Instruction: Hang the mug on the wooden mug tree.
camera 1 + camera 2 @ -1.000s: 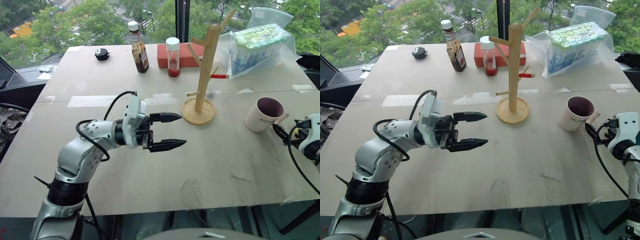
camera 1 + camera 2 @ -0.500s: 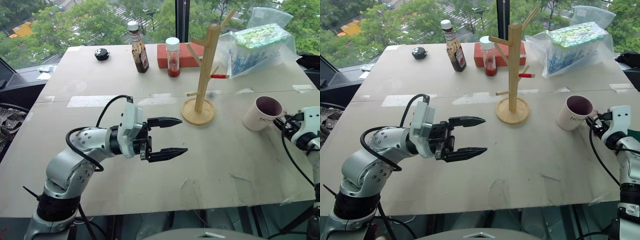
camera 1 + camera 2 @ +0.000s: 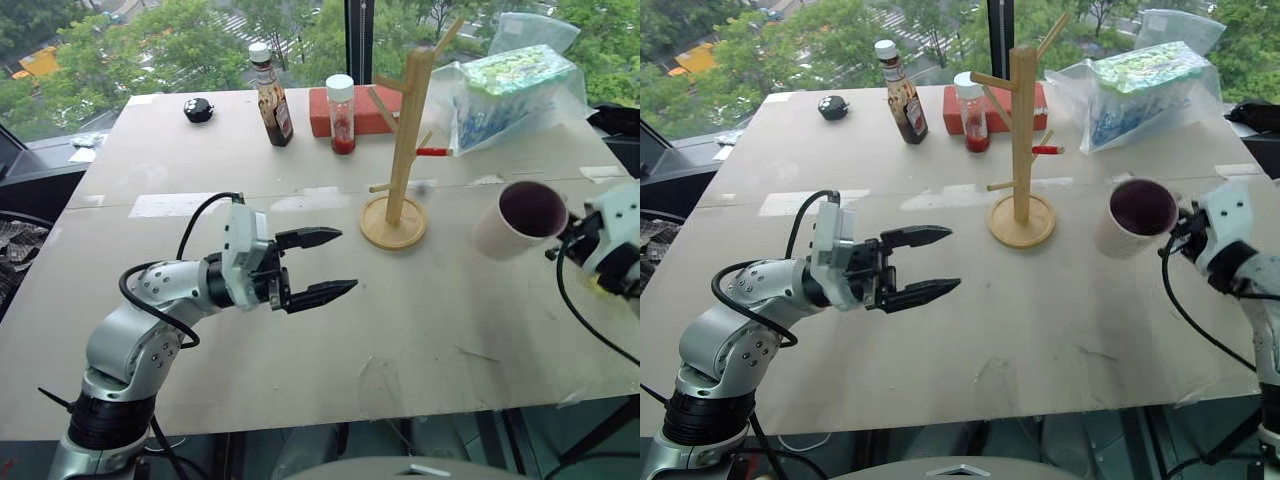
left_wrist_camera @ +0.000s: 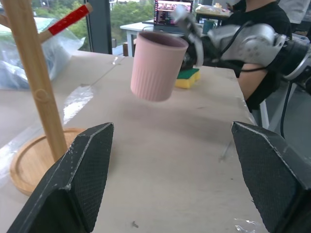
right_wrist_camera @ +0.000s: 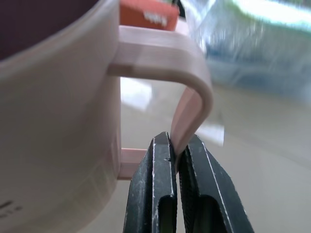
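My right gripper needs to let the mug go on the red-tipped peg of the wooden mug tree (image 3: pixel 433 172). The mug now hangs tilted above the table.
The cream mug (image 3: pixel 522 218) with its maroon inside hangs tilted above the table at the right, clear of the surface. My right gripper (image 5: pixel 177 150) is shut on the mug's handle (image 5: pixel 192 92), pinching its lower curve. The wooden mug tree (image 3: pixel 408 140) stands on its round base (image 3: pixel 394 222) mid-table, left of the mug, with a red-tipped peg (image 3: pixel 434 152) pointing toward it. My left gripper (image 3: pixel 325 264) stands open over the table left of the tree, holding nothing; its wrist view looks at the mug (image 4: pixel 155 65) and the tree's pole (image 4: pixel 34 77).
At the back stand a brown sauce bottle (image 3: pixel 273 95), a red-filled jar (image 3: pixel 343 115), a red block (image 3: pixel 365 108) and a small black object (image 3: pixel 197 109). A clear bag of goods (image 3: pixel 510 85) lies back right. A person (image 4: pixel 257 29) sits beyond the table.
My right gripper has shut on the mug's handle and lifted the mug off the table, carrying it a little toward the tree. The left gripper stays open, shifted only slightly.
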